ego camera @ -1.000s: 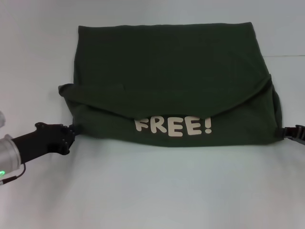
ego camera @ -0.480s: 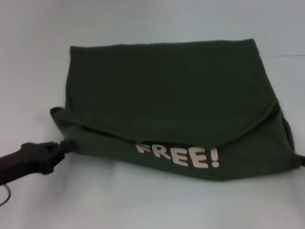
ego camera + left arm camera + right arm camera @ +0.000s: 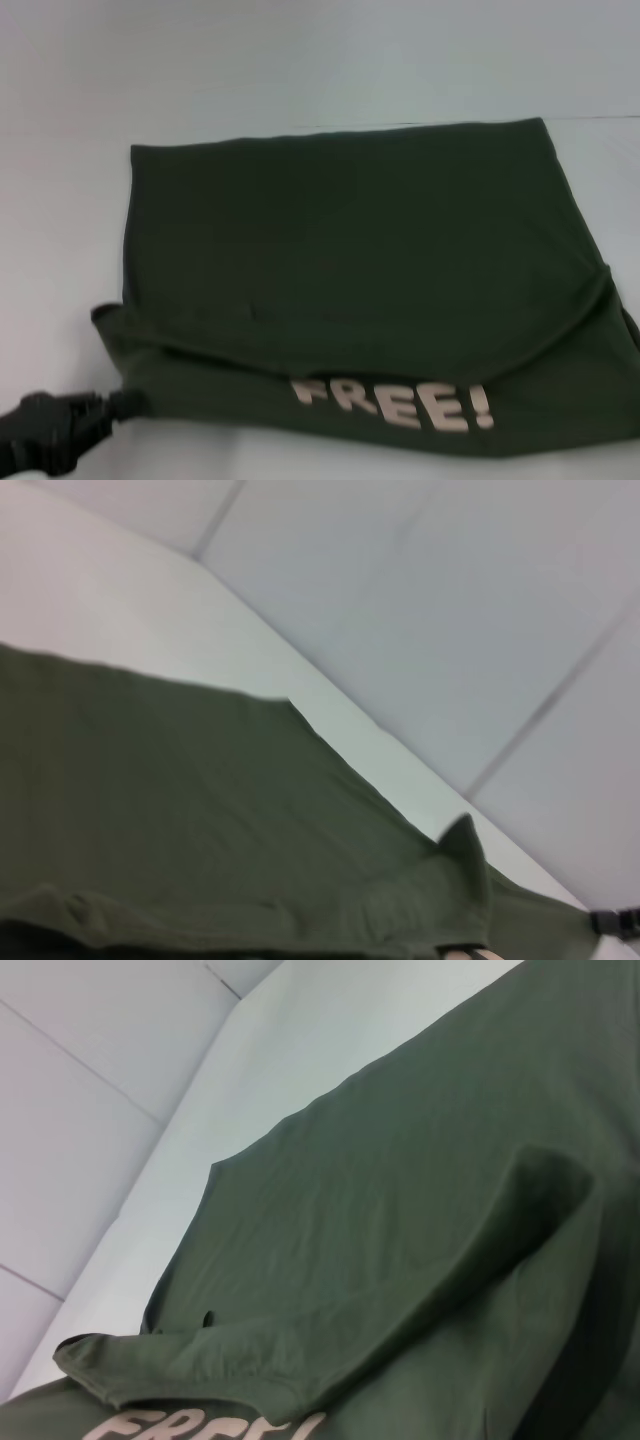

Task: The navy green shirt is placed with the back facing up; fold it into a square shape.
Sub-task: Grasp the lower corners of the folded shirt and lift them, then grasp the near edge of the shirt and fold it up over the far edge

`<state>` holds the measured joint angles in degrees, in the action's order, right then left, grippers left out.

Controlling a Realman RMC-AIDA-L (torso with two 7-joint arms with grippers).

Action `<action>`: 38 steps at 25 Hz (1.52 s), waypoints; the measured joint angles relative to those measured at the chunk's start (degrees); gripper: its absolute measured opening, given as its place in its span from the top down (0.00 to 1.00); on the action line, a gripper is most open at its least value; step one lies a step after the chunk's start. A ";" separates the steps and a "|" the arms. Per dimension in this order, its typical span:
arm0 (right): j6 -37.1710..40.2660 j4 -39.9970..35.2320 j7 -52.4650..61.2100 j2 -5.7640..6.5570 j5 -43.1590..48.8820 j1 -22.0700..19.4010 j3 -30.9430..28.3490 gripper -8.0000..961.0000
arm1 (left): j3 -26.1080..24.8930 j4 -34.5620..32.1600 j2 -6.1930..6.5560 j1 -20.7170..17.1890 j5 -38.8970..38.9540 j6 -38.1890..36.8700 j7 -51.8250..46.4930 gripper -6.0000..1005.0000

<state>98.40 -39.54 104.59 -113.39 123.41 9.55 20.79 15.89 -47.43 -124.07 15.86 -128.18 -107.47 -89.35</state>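
Next, my right gripper lets go of the navy green shirt's near corner just beside the shirt's far corner on that gripper's side (image 3: pixel 584 163).
The navy green shirt (image 3: pixel 350 260) lies on the white table, its near part folded over so the cream "FREE!" lettering (image 3: pixel 395 403) shows along the near edge. My left gripper (image 3: pixel 128 403) is at the bottom left of the head view, shut on the shirt's near left corner. My right gripper is outside the head view. In the left wrist view it shows as a small black piece (image 3: pixel 612 921) shut on the shirt's (image 3: pixel 200 820) near right corner. The right wrist view looks along the shirt (image 3: pixel 400 1210) and a raised fold.
The white table (image 3: pixel 300 70) stretches bare behind and to the left of the shirt. A pale wall with seams rises beyond the table's edge (image 3: pixel 380 730).
The whole shirt has slid toward me across the table, its far edge coming nearer. My left gripper drew back with the corner and the right gripper left the head view.
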 joint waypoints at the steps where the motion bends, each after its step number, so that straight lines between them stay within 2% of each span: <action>1: 0.77 -0.01 -0.37 0.07 0.00 -0.68 -0.02 0.94 | -0.18 -0.14 0.01 -0.10 -0.93 -0.94 0.07 0.99; 6: 3.99 -0.01 -1.85 0.06 0.70 -3.47 -0.42 0.94 | -0.54 -0.53 0.03 -0.47 -5.12 -5.47 0.29 0.99; 10: 5.37 0.24 -3.21 -0.17 2.95 -4.98 -2.91 0.93 | -0.57 -0.91 -0.05 -0.99 -7.65 -7.67 0.51 0.99; 16: 6.34 0.66 -4.06 -0.27 5.03 -4.88 -6.39 0.92 | -0.61 -1.01 -0.05 -1.34 -8.37 -7.57 0.81 0.99; 20: 7.56 0.76 -3.90 -0.26 4.72 -2.04 -9.53 0.92 | -1.77 -1.00 0.52 0.34 -8.42 -6.46 0.21 0.99; 22: 7.61 0.81 -3.61 -0.25 4.72 0.73 -11.64 0.91 | -2.48 -0.90 1.08 1.56 -8.36 -5.83 -0.20 0.99; 26: 7.47 1.03 -3.52 -0.09 4.64 3.54 -13.97 0.91 | -3.82 -0.71 2.33 4.44 -7.99 -5.02 -1.05 0.99; 27: 7.47 1.41 -3.51 0.27 4.57 5.42 -15.53 0.91 | -4.44 -0.70 2.90 5.75 -7.92 -4.75 -1.42 0.99; 32: 6.61 3.06 -3.24 1.23 3.99 9.57 -17.47 0.90 | -6.56 -0.31 4.96 10.31 -7.68 -2.49 -2.16 0.99; 38: 0.31 5.93 -2.81 2.17 3.27 15.63 -17.89 0.89 | -7.08 1.82 7.23 15.37 -6.79 3.21 -3.34 0.99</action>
<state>98.71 -33.61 101.77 -111.22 126.68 25.18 2.90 8.80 -45.61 -116.83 31.23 -134.98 -104.25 -92.69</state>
